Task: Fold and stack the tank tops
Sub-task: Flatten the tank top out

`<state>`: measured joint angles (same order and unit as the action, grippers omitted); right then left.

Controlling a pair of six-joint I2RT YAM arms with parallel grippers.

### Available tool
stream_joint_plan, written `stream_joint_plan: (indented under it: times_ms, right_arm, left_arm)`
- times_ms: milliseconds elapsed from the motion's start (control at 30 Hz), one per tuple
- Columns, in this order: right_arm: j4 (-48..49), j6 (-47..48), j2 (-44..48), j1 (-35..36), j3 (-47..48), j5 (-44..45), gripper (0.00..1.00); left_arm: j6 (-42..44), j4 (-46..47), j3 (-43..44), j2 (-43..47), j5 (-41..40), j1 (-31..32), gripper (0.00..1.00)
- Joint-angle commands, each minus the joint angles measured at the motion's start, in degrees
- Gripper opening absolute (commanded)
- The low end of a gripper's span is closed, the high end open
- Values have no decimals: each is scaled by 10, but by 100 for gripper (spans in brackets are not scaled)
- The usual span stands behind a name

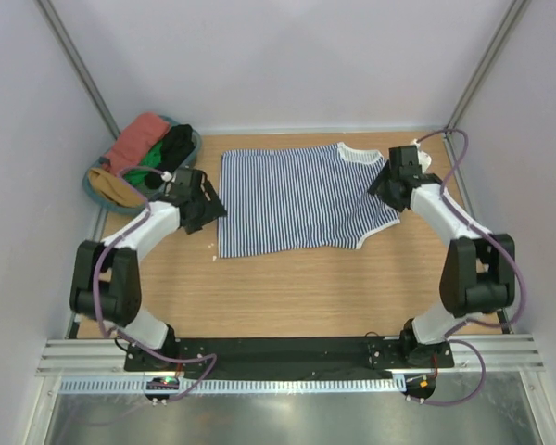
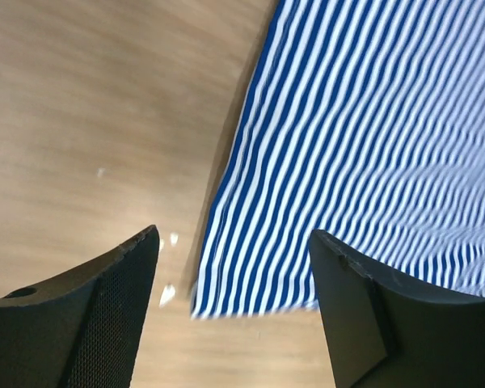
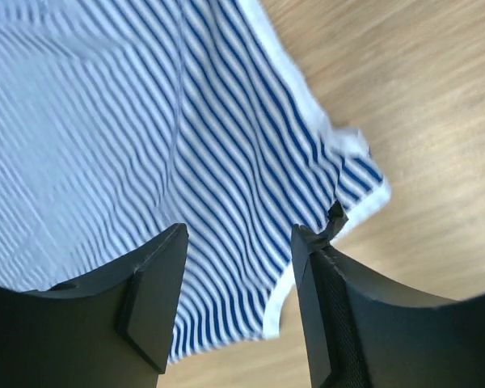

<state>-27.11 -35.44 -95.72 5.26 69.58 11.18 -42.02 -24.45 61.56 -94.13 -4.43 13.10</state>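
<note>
My left gripper is to close next on the hem's near corner (image 1: 222, 253) (image 2: 206, 305) of the striped tank top, next to the small white specks.
The navy-and-white striped tank top (image 1: 296, 197) lies spread flat on the wooden table, hem to the left, white-trimmed neck and straps to the right. My left gripper (image 1: 207, 206) is open and empty, hovering over the hem's near-left corner (image 2: 255, 275). My right gripper (image 1: 386, 185) is open and empty above the strap end of the top (image 3: 226, 186), with white trim (image 3: 283, 303) between its fingers. The rust-red top (image 1: 134, 146) lies bunched in the basket at the back left; its graphic is hidden.
A round basket (image 1: 191, 139) at the back left holds bunched red, black, green and mustard cloth. Grey walls and metal posts close in the table on three sides. Small white specks (image 2: 171, 293) lie on the wood by the hem corner.
</note>
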Motion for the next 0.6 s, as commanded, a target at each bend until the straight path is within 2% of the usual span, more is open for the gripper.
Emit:
stream_joint_plan:
  times_ms: [0, 167, 333, 433, 567]
  right_arm:
    - [9, 18, 113, 19, -78, -32, 60]
    - [23, 4, 218, 42, -218, -69, 53]
    - [18, 2, 289, 54, -293, -88, 55]
    - [35, -3, 297, 59, -326, -101, 57]
    - [57, 2, 262, 67, -330, -101, 57]
  left_arm:
    - [-16, 0, -67, 106, 22, 4, 76]
    - [-34, 21, -187, 195, 104, 37, 68]
    - [-49, 13, -253, 264, 101, 59, 66]
    - [-52, 13, -274, 274, 92, 59, 66]
    - [-47, 14, -268, 260, 72, 60, 65]
